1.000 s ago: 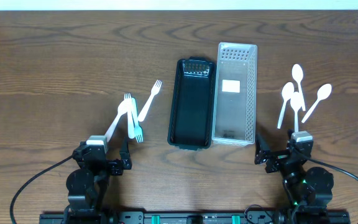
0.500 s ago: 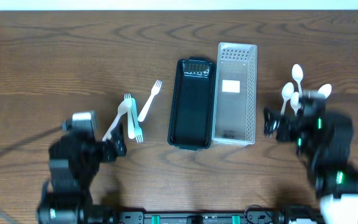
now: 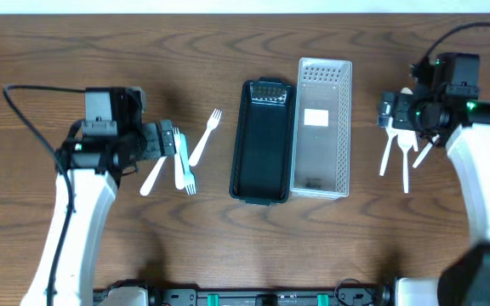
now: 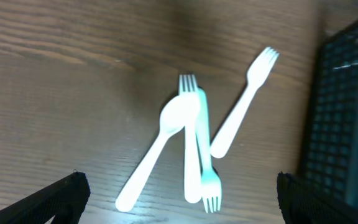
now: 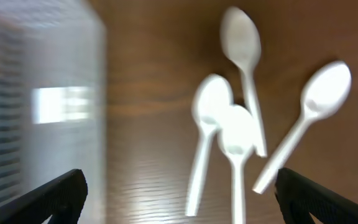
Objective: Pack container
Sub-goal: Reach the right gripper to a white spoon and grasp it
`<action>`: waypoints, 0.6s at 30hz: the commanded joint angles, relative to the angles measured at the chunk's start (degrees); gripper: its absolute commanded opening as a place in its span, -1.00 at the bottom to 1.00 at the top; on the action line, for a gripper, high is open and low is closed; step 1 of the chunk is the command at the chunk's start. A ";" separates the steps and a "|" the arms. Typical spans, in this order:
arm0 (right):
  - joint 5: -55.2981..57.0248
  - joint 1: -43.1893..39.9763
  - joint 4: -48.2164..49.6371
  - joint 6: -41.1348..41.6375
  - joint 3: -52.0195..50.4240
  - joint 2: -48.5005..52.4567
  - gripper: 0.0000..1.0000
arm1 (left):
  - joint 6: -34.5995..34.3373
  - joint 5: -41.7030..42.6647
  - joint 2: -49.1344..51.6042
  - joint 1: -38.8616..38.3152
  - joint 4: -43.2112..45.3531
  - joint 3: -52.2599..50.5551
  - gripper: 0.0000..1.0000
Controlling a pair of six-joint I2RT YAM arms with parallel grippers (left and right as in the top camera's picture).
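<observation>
The middle white spoon, the one reaching nearest the table's near edge, should next have my right gripper close on its upper handle (image 3: pixel 405 153) (image 5: pixel 237 164), just below its bowl.
A black tray (image 3: pixel 262 140) lies mid-table with a clear perforated container (image 3: pixel 320 127) beside it on the right. White forks (image 3: pixel 203 139) and one spoon (image 3: pixel 153 176) lie left of the tray; the left wrist view shows three forks (image 4: pixel 244 106) and the spoon (image 4: pixel 179 113). My left gripper (image 3: pixel 167 140) hovers over them, open and empty (image 4: pixel 180 202). Several white spoons (image 3: pixel 405 157) lie right of the container, also in the right wrist view (image 5: pixel 238 130). My right gripper (image 3: pixel 388 110) hovers above them, open and empty (image 5: pixel 182 199).
The wooden table (image 3: pixel 75 59) carries nothing else. The clear container's edge (image 5: pixel 36 106) shows at the left of the right wrist view. The black tray's wall (image 4: pixel 344 112) shows at the right of the left wrist view.
Both arms have lifted from the table's near edge and swung forward, the left to above the forks, the right to above the spoons. The utensils and containers have not moved.
</observation>
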 commanded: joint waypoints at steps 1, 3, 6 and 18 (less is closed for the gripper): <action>0.50 -4.44 0.07 1.66 0.72 5.49 0.98 | 1.42 0.55 1.62 2.21 -0.39 1.44 0.96; 0.44 -5.66 -0.07 1.62 0.72 7.80 0.88 | 1.66 0.55 1.86 3.37 -0.55 1.44 0.96; 0.92 -6.43 -0.26 -1.55 0.68 10.51 0.74 | 1.81 0.52 1.86 4.76 -0.61 1.44 0.96; 6.40 -6.47 -2.03 -4.31 0.20 17.00 0.42 | 1.79 0.55 1.86 5.27 -1.86 1.44 0.96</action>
